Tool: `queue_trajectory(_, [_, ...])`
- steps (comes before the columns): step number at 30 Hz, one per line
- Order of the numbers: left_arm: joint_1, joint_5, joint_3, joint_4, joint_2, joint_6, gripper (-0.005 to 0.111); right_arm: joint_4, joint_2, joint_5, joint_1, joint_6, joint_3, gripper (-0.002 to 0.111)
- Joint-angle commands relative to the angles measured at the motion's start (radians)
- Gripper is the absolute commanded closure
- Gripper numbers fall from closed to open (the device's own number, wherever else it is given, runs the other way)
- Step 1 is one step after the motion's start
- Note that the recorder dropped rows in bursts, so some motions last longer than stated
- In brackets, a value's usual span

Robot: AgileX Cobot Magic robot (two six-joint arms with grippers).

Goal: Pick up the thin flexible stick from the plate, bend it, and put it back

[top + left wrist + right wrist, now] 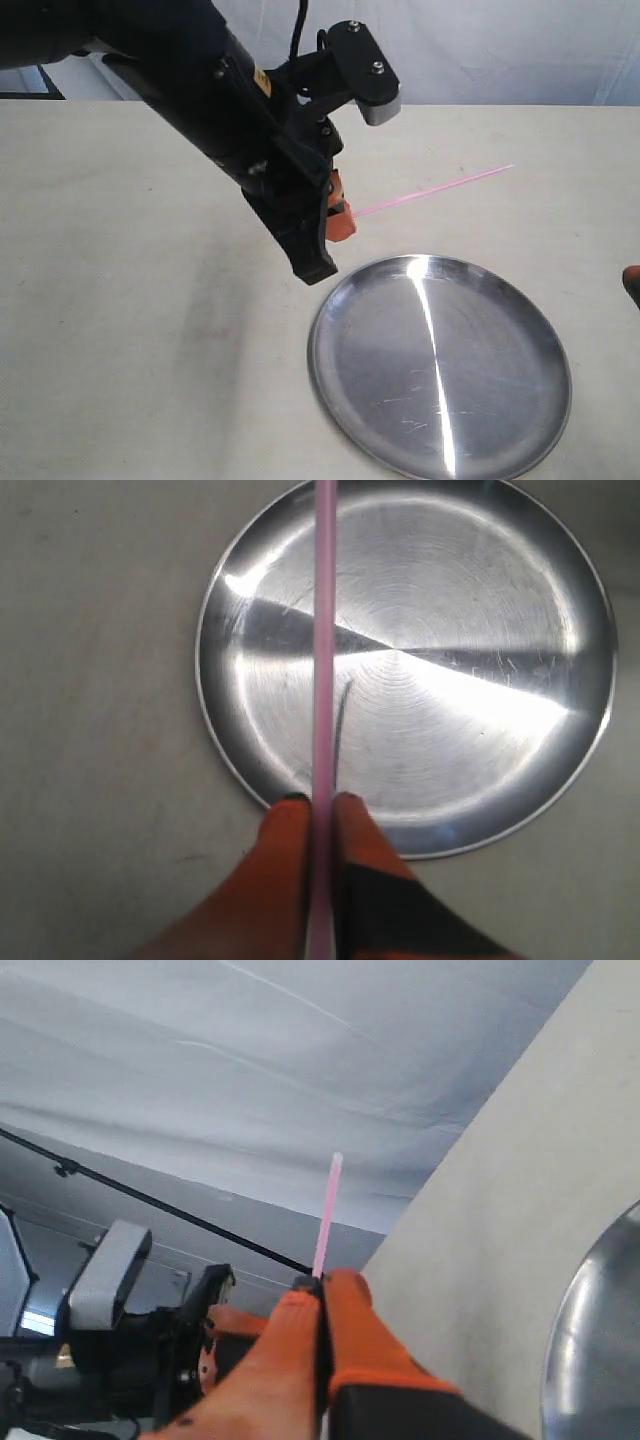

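Next, my right gripper closes on the loose end (498,171) (334,1172) of the thin flexible stick, opposite the end that my left gripper holds.
My left gripper (342,216) is shut on the thin flexible stick (432,190), a straight pink rod held in the air just beyond the plate's far rim. In the left wrist view the stick (325,630) runs straight out from between the orange fingertips of the left gripper (322,800) across the plate (460,610). The shiny round plate (480,350) lies bare on the table. My right gripper (322,1282) is shut with nothing in it. It shows only as an orange tip (632,284) at the right edge, apart from the stick (327,1210).
The table (130,300) is a pale beige surface. A white backdrop (300,1050) hangs behind it. The left arm (230,110) reaches in from the upper left, with its camera housing (365,70) above the gripper.
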State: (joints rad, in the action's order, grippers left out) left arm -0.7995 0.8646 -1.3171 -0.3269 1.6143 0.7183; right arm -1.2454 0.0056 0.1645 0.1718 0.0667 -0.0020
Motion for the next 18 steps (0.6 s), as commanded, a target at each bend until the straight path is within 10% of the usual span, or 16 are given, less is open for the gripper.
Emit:
queue_trajectory(1, [0.002,-0.036,0.034,-0.017,-0.039,-0.003,0.107,-0.138,-0.006,0.003,0.003,0.022,0.002,0.108])
queue_trajectory(18, [0.002,-0.077,0.057,-0.211,-0.093,0.048,0.107,-0.181,0.553,0.201,0.003,0.351,-0.447,0.107])
